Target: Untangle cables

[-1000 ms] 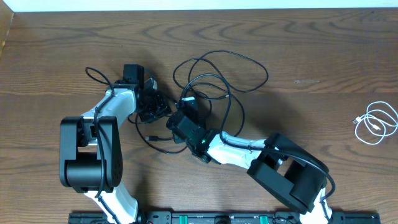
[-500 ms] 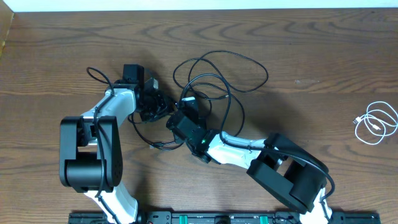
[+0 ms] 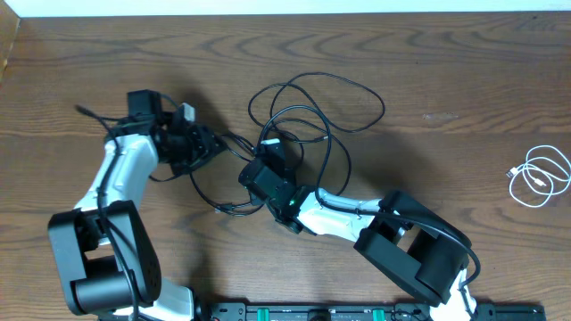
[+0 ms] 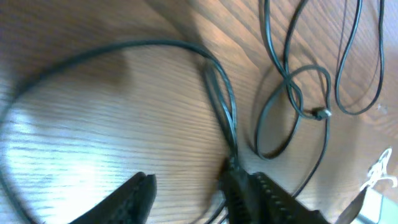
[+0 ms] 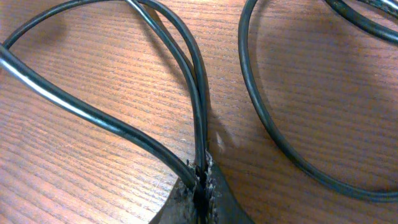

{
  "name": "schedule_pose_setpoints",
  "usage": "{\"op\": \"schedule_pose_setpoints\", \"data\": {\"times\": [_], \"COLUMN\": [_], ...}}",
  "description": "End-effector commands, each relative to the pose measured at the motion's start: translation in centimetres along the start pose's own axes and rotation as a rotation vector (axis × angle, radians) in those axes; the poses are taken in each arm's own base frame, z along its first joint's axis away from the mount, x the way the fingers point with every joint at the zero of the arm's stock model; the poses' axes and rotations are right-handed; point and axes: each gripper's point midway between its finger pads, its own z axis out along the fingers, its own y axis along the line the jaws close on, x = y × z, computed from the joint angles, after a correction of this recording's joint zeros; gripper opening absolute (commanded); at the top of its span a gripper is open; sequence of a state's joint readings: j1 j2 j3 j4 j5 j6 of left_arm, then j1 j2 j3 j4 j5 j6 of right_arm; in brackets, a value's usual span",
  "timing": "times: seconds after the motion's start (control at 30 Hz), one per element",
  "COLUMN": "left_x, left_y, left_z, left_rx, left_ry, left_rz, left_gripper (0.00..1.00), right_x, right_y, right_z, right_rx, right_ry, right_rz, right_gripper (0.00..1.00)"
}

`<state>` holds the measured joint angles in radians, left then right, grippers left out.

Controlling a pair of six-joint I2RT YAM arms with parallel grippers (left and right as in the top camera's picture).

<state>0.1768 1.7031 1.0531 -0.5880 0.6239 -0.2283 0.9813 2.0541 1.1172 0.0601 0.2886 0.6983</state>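
Observation:
The robot's right gripper will release the black cables on the bare wood up [image 3: 493,189] against the coiled white cord.
Several thin black cables [image 3: 314,114] lie in tangled loops at mid-table, with strands trailing left. My right gripper [image 3: 270,148] is in that tangle, shut on black cables [image 5: 198,134] that fan out from between its fingertips [image 5: 200,182]. My left gripper [image 3: 209,143] is left of the tangle, open. In the left wrist view its fingers [image 4: 135,194] stand apart, and a doubled black cable [image 4: 224,106] runs down against the right finger without being pinched. A small plug end [image 4: 321,113] lies in a loop nearby. The white cord [image 3: 540,176] lies coiled alone at the far right.
The left arm's white link [image 3: 120,174] leans over the table's left part. The right arm [image 3: 357,214] reaches diagonally from the front right. A dark rail [image 3: 312,312] runs along the front edge. The table's back edge [image 3: 285,13] is pale.
The left arm has swung left and its jaws have opened, letting go of the cable. The strand toward the tangle now lies stretched out. The right gripper has closed on its cables.

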Motion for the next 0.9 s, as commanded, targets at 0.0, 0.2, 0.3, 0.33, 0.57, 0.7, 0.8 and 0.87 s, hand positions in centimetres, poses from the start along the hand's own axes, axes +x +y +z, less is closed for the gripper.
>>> {"op": "schedule_pose_setpoints", "data": {"times": [0.0, 0.2, 0.3, 0.33, 0.57, 0.7, 0.8, 0.87], "left_x": [-0.2, -0.9, -1.3, -1.4, -1.5, -1.4, -1.4, -1.3], "left_y": [1.1, 3.7, 5.2, 5.6, 8.2, 8.4, 8.4, 8.4], "left_z": [-0.5, -0.8, -1.0, -1.1, -2.0, -2.1, -2.1, -2.1], "left_rx": [-0.002, -0.146, -0.228, -0.253, -0.4, -0.411, -0.412, -0.412], "left_ry": [-0.008, -0.054, -0.086, -0.096, -0.151, -0.153, -0.152, -0.15], "left_rz": [-0.018, -0.062, -0.142, -0.165, -0.28, -0.292, -0.297, -0.3], "left_gripper": [0.61, 0.62, 0.63, 0.63, 0.64, 0.65, 0.66, 0.67], "right_x": [3.5, 3.4, 3.4, 3.4, 0.0, -3.3, -5.6, -6.8], "right_y": [-2.8, -2.8, -2.8, -2.7, 1.2, 3.5, 3.7, 3.2], "right_z": [1.5, 1.6, 1.5, 1.5, -2.0, -6.1, -9.0, -10.7], "right_rx": [0.076, 0.071, 0.071, 0.069, -0.099, -0.197, -0.217, -0.211], "right_ry": [0.087, 0.084, 0.085, 0.085, 0.044, -0.02, -0.068, -0.086], "right_rz": [-0.035, -0.057, -0.078, -0.083, -0.207, -0.214, -0.221, -0.234], "right_gripper": [0.01, 0.01, 0.01, 0.01, 0.01, 0.01, 0.01, 0.01]}}
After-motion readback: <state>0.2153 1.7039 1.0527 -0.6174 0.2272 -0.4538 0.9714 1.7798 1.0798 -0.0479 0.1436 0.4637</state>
